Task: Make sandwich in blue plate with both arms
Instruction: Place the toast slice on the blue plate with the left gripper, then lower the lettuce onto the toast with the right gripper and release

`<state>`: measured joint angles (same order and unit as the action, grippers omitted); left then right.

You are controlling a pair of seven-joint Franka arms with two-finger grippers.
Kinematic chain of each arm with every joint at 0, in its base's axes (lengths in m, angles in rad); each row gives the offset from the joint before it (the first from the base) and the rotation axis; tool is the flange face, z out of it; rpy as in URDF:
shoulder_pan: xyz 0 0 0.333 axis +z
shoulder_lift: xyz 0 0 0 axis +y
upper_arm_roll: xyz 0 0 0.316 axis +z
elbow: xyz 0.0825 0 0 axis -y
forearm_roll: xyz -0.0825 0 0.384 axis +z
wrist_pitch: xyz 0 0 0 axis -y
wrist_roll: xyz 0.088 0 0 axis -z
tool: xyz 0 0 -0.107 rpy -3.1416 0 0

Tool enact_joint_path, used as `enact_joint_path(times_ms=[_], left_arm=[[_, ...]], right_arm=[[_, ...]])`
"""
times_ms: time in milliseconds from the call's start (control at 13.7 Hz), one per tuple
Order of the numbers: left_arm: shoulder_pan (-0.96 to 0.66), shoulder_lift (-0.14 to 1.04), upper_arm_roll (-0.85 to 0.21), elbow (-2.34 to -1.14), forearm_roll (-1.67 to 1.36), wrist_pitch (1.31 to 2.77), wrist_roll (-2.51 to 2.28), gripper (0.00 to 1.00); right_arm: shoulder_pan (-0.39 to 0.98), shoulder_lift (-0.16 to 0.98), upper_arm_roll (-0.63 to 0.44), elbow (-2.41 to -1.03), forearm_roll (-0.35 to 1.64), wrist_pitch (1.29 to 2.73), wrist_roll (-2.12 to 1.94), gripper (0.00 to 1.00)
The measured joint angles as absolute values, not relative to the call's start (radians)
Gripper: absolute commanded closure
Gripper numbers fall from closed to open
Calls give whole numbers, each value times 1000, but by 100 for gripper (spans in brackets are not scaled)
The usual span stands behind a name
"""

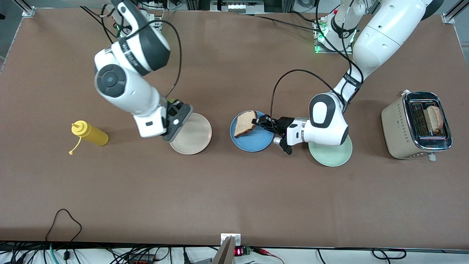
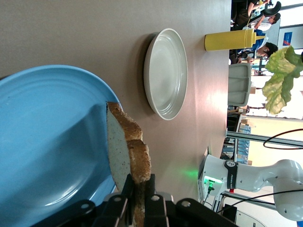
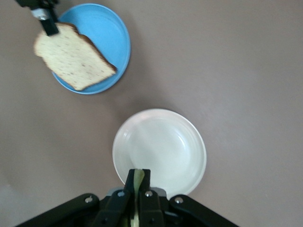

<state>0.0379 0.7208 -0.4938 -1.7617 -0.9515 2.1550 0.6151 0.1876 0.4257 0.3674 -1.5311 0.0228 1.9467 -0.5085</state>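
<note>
My right gripper needs to release the lettuce leaf on the blue plate's side (image 1: 262, 138) (image 3: 94, 24) that faces the mint-green plate. The leaf now hangs over the cream-white plate's rim.
The left gripper (image 1: 261, 121) is shut on one edge of a slice of bread (image 1: 244, 123), holding it tilted over the blue plate (image 1: 258, 142). In the left wrist view the slice (image 2: 129, 146) stands on edge between the fingers (image 2: 129, 182) above the plate (image 2: 47, 142). Over the rim of the cream-white plate (image 1: 194, 135), the right gripper (image 3: 138, 171) is shut on a pale green lettuce leaf (image 3: 138, 178). From the left wrist view the leaf (image 2: 281, 75) hangs crinkled in the air. A second slice (image 1: 434, 119) sticks out of the toaster (image 1: 399, 128).
A mint-green plate (image 1: 333, 156) lies under the left arm's wrist, beside the blue plate. A yellow squeeze bottle (image 1: 91, 134) stands upright toward the right arm's end of the table. The toaster stands toward the left arm's end.
</note>
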Motion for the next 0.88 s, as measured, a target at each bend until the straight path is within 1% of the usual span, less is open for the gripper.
enact_joint_path(times_ms=[146, 292, 365, 583, 729, 875], left_arm=[[43, 722, -486, -1761, -951, 2156, 617, 0], [56, 707, -466, -1754, -854, 2146, 631, 0], [67, 690, -460, -1747, -758, 2124, 630, 0], [133, 596, -453, -1732, -533, 1994, 627, 0], [164, 532, -451, -1730, -398, 1928, 626, 0], [173, 470, -450, -1726, -270, 1874, 614, 0]], right_arm=[[213, 439, 367, -1531, 23, 1991, -508, 100], [238, 463, 367, -1531, 24, 2056, -508, 100], [252, 472, 367, -1531, 26, 2084, -508, 100], [305, 501, 367, -1513, 27, 2127, -498, 100], [332, 533, 367, -1468, 31, 2138, -482, 100], [362, 588, 367, -1403, 35, 2171, -477, 100]])
